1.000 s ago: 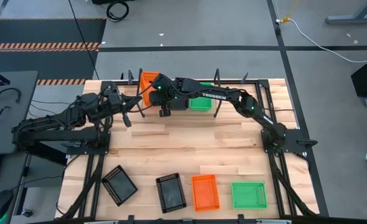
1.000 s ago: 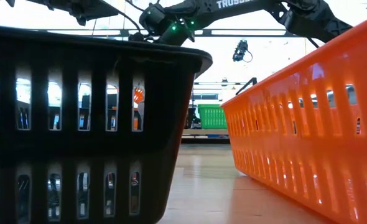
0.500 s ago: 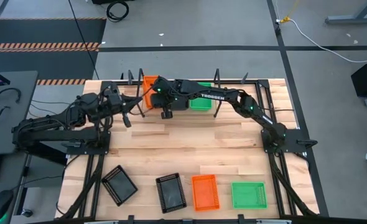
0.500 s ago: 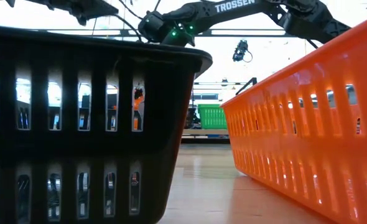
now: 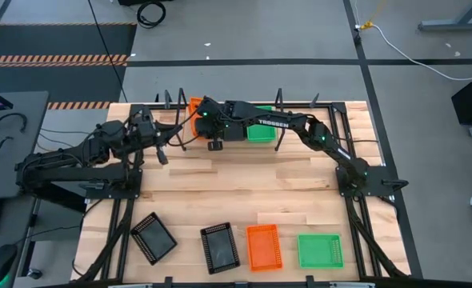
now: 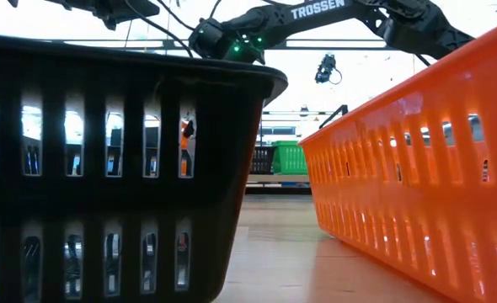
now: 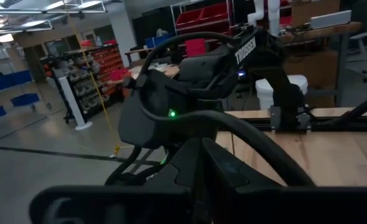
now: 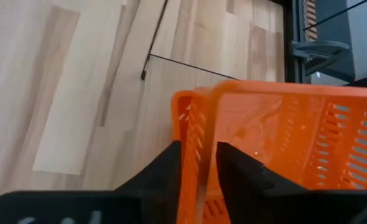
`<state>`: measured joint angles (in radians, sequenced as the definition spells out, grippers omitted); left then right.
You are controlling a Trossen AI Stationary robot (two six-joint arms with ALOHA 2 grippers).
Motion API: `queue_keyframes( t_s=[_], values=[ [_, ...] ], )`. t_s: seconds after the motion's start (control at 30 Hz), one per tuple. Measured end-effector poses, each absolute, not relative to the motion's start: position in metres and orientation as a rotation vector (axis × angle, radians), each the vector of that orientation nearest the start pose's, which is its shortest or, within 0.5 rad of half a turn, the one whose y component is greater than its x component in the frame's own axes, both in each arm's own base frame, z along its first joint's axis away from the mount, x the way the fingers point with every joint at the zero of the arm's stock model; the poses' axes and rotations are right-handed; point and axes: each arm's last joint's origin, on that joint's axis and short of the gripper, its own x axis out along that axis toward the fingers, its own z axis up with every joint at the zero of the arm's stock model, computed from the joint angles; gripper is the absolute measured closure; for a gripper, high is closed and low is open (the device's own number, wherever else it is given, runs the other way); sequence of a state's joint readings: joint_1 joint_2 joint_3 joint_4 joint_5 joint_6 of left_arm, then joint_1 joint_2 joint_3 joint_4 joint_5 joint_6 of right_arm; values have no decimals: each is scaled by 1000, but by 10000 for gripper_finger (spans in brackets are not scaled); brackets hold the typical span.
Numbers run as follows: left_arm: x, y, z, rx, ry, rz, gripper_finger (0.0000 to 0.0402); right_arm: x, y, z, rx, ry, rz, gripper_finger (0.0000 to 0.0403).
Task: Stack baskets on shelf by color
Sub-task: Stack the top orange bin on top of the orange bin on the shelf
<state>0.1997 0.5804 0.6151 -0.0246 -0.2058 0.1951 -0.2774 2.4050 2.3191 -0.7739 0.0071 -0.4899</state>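
Observation:
The upper orange basket is tilted inside the lower one, so my right gripper should take a new grip on the upper basket's end [image 8: 200, 152] and work that basket down until it is level.
My right gripper [image 5: 198, 114] reaches over the shelf's left end [image 5: 169, 99] and is opening at an orange basket [image 5: 194, 105]. In the right wrist view a second orange basket [image 8: 308, 143] sits close against the first one, above the light wooden board [image 8: 78, 93]. A green basket [image 5: 258, 133] rests on its base on the shelf, also seen in the low view [image 6: 289, 157]. My left gripper [image 5: 169, 147] hovers shut just left of the right one, touching nothing. Two black baskets [image 5: 153, 238] [image 5: 220, 246], one orange [image 5: 262, 246] and one green [image 5: 320, 250] lie near the table's near edge. My right gripper is at an end wall of the orange basket, the two fingers [image 8: 165, 171] apart, one on each side of the wall. Whether the basket's base rests on the shelf or on the other orange basket cannot be told.
Thin black shelf posts [image 5: 279, 98] stand beside the right arm. In the low view a black basket [image 6: 105, 168] and an orange basket [image 6: 417, 168] fill the foreground. Bare wood lies in the table's middle [image 5: 244, 192].
The orange basket has shifted a little to the right and toward the table's near edge, and shows less from under the right arm than a second ago. The right gripper has begun to open. The left arm has kept still.

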Motion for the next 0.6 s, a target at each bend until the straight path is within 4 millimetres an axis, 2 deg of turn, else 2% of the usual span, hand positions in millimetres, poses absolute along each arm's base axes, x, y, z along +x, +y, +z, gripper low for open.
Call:
queue_keyframes(
  t_s=[0.17,0.37,0.47,0.6],
  values=[
    [134,33,318,193,31,405,379,510,-136,247,-349,891,-37,274],
    [134,33,317,194,31,407,382,515,-129,249,-378,857,-43,279],
    [134,33,318,194,29,408,378,515,-129,249,-412,874,-79,299],
    [134,33,318,194,29,409,375,515,-129,249,-439,885,-99,358]
  ],
)
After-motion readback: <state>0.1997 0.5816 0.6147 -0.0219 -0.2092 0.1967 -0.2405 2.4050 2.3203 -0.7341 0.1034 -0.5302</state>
